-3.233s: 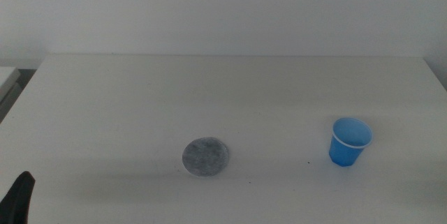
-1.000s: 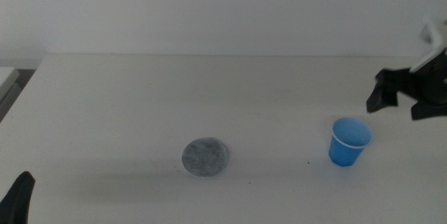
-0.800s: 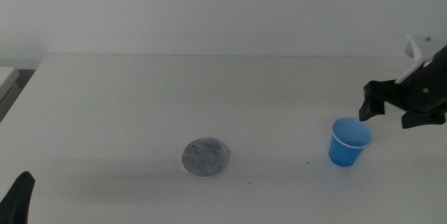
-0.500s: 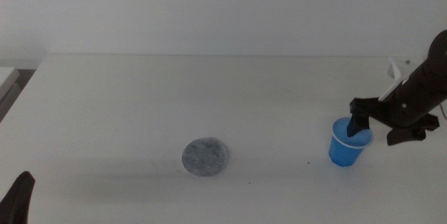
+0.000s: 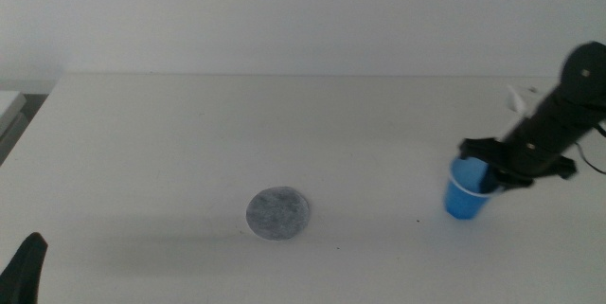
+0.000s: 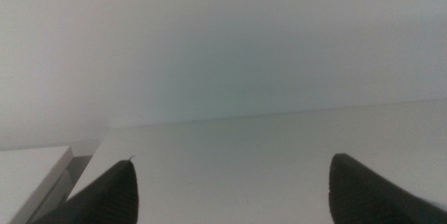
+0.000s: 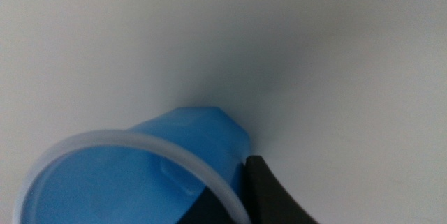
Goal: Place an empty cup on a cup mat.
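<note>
The robot's right gripper should release the blue cup upright on the middle of the grey cup mat (image 5: 276,217).
The blue cup (image 5: 464,198) is held upright just off the white table at the right; in the right wrist view its pale rim and blue wall (image 7: 188,137) fill the lower left part. My right gripper (image 5: 486,173) comes in from the right and sits at the cup's right rim. One dark jaw is outside the wall and the other inside, closed in on the wall (image 7: 234,206). The grey cup mat (image 5: 278,213) lies flat near the table's middle, well left of the cup. My left gripper (image 6: 230,189) is open and waits at the bottom left corner (image 5: 26,268).
The white table (image 5: 284,124) runs back to a pale wall. Its left edge (image 5: 24,129) shows a dark gap and a pale surface beyond.
My right gripper has come down and leftward from above the cup's right side to its rim, and its jaws have closed on the cup's wall. The cup has just begun to rise; the mat has not moved.
</note>
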Robot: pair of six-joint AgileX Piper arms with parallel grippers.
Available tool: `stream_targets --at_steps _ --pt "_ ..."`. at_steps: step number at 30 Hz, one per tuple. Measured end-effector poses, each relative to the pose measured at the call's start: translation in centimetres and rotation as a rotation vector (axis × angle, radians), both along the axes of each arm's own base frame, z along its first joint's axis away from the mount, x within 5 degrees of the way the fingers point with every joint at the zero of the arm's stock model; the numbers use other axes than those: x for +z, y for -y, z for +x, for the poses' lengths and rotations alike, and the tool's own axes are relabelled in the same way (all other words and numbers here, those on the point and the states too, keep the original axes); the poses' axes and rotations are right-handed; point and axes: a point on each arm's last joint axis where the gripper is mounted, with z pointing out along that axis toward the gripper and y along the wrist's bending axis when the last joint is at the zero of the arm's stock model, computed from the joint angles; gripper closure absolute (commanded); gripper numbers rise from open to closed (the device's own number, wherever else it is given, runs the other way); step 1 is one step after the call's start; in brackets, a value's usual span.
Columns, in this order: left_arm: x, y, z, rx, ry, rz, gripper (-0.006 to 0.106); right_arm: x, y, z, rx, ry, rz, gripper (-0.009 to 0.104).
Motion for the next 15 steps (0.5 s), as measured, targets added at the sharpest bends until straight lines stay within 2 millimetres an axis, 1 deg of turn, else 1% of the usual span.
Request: stream_targets --at_steps 3,5,6,9,12,15 --pt "0.0 0.0 0.0 0.0 0.0 0.0 0.007 1.6 -2.8 0.3 0.069 0.028 -0.001 0.097" --pt "0.0 0.0 0.0 0.0 0.0 0.0 0.007 3.2 -5.3 0.6 0.116 0.067 0.004 0.097" --pt "0.0 0.0 0.0 0.0 0.0 0.0 0.007 5.1 -7.9 0.9 0.165 0.112 0.003 0.097" --pt "0.0 0.0 0.0 0.0 0.0 0.0 0.007 7.1 -12.1 0.9 0.248 0.16 -0.004 0.097" --pt "0.0 0.0 0.0 0.0 0.0 0.0 0.007 8.1 -15.9 0.7 0.32 0.18 -0.001 0.097" --pt "0.0 0.0 0.0 0.0 0.0 0.0 0.007 8.0 -19.3 0.3 0.377 0.173 0.009 0.097"
